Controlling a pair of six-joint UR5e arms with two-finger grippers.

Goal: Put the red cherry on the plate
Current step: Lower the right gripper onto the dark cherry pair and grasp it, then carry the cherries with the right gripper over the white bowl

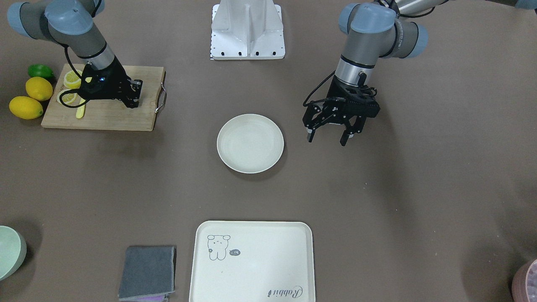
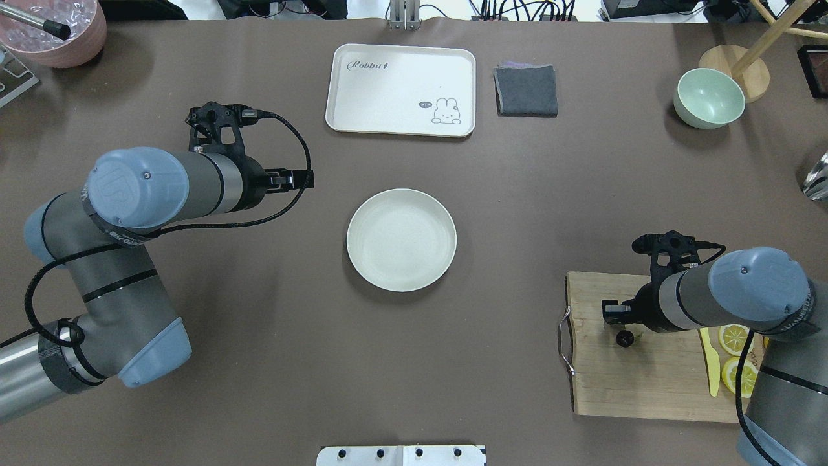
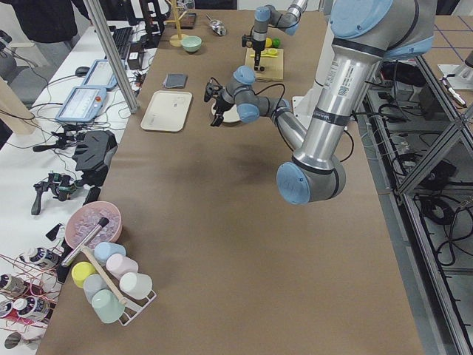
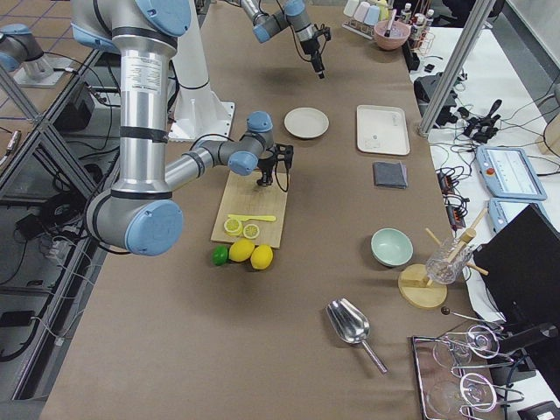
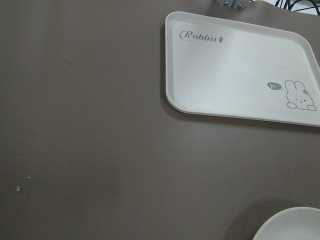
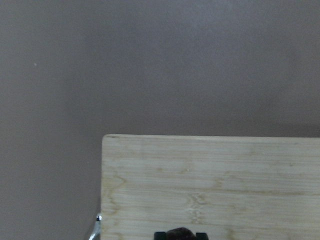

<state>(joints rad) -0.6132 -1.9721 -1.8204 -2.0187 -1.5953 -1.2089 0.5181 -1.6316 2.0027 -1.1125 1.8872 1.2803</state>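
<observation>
The red cherry, now at the fingertips over the cutting board, will be let go by my right gripper near the middle of the round cream plate (image 1: 254,143).
The round cream plate (image 1: 250,143) (image 2: 401,239) sits bare at the table's centre, and its rim shows in the left wrist view (image 5: 295,227). My right gripper (image 1: 133,103) points down over the wooden cutting board (image 2: 640,382), its fingers close together. A tiny dark round shape, the red cherry (image 2: 625,338), shows at its fingertips, and a dark blob (image 6: 175,233) sits at the bottom of the right wrist view. I cannot tell whether the cherry touches the board. My left gripper (image 1: 328,138) hangs open with nothing in it, beside the plate.
Lemon slices (image 1: 72,79) and a yellow knife (image 2: 711,362) lie on the board. Two whole lemons (image 1: 26,107) and a lime (image 1: 40,71) sit next to it. Beyond the plate are a cream tray (image 2: 401,90), a grey cloth (image 2: 526,90) and a mint bowl (image 2: 709,98).
</observation>
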